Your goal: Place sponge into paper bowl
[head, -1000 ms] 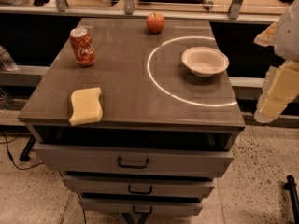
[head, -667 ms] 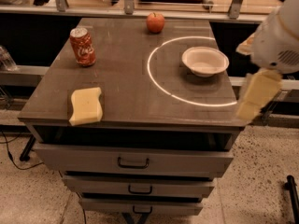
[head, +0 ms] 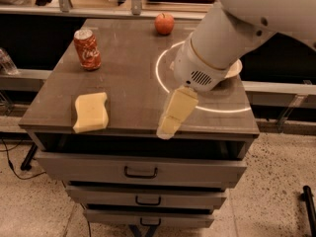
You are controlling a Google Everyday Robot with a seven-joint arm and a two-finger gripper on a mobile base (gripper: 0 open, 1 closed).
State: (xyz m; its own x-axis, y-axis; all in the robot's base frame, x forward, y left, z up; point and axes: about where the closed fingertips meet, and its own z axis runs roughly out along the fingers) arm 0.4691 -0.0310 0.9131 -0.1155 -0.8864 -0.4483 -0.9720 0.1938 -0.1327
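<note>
My gripper closes next on the middle of the pale yellow sponge [head: 94, 110], which belongs in the paper bowl.
The pale yellow sponge [head: 91, 111] lies flat near the front left edge of the brown table top [head: 128, 73]. The paper bowl [head: 235, 69] is mostly hidden behind my white arm; only a piece of its rim shows at the right. My gripper [head: 167, 128] hangs over the front middle of the table, pointing down and left. It is to the right of the sponge, apart from it, and holds nothing that I can see.
A red soda can [head: 87, 48] stands at the back left and a red apple [head: 165, 23] at the back middle. A white ring [head: 160, 73] is marked on the table's right half. Drawers [head: 140, 171] are below the front edge.
My arm has swung in from the right edge toward the left over the table. It now covers most of the bowl, and the gripper is nearer the sponge.
</note>
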